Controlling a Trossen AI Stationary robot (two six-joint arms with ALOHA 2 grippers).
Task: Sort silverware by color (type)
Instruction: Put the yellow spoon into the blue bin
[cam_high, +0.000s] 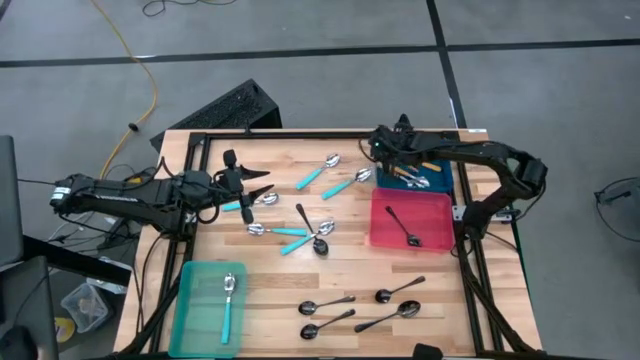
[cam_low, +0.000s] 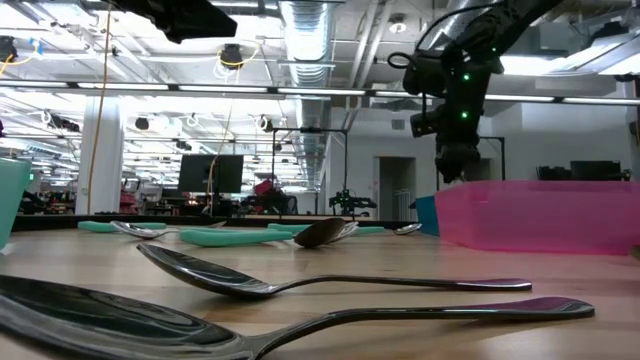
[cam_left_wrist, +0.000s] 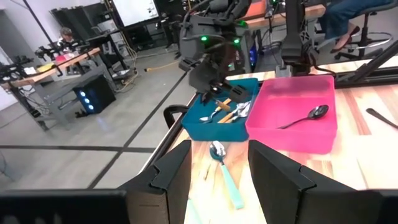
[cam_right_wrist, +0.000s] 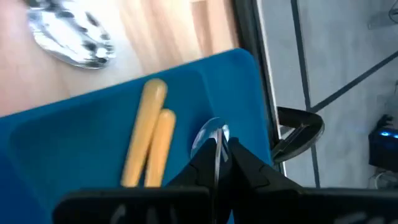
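I need to use my right gripper to set the spoon, now over the blue bin's far corner, down in the blue bin (cam_high: 416, 173) among the spoons with orange handles.
My right gripper (cam_right_wrist: 217, 150) hangs over the far left corner of the blue bin (cam_high: 440, 186), shut on a spoon whose shiny bowl (cam_right_wrist: 210, 133) sticks out past the fingertips. Orange-handled spoons (cam_right_wrist: 148, 138) lie in that bin. My left gripper (cam_left_wrist: 217, 180) stands open above the table's left side, over a teal-handled spoon (cam_left_wrist: 227, 177). More teal-handled spoons (cam_high: 320, 172) lie mid-table and dark spoons (cam_high: 326, 304) near the front edge. The pink bin (cam_high: 436, 205) holds one dark spoon (cam_high: 405, 228), the teal bin (cam_high: 192, 300) one teal spoon (cam_high: 228, 300). My right gripper pinches the spoon between its two fingers just behind the bowl (cam_right_wrist: 217, 147), coming from above and slanting down. The bowl points away past the fingertips, over the blue bin's floor. The fingers hide the handle, so its colour and how it hangs do not show.
A black frame (cam_high: 300, 135) borders the wooden table. The pink bin stands right beside the blue one, on its near side. A dark spoon (cam_high: 310, 226) lies crossed with teal ones at the centre. Bare wood lies between the teal bin and the dark spoons.
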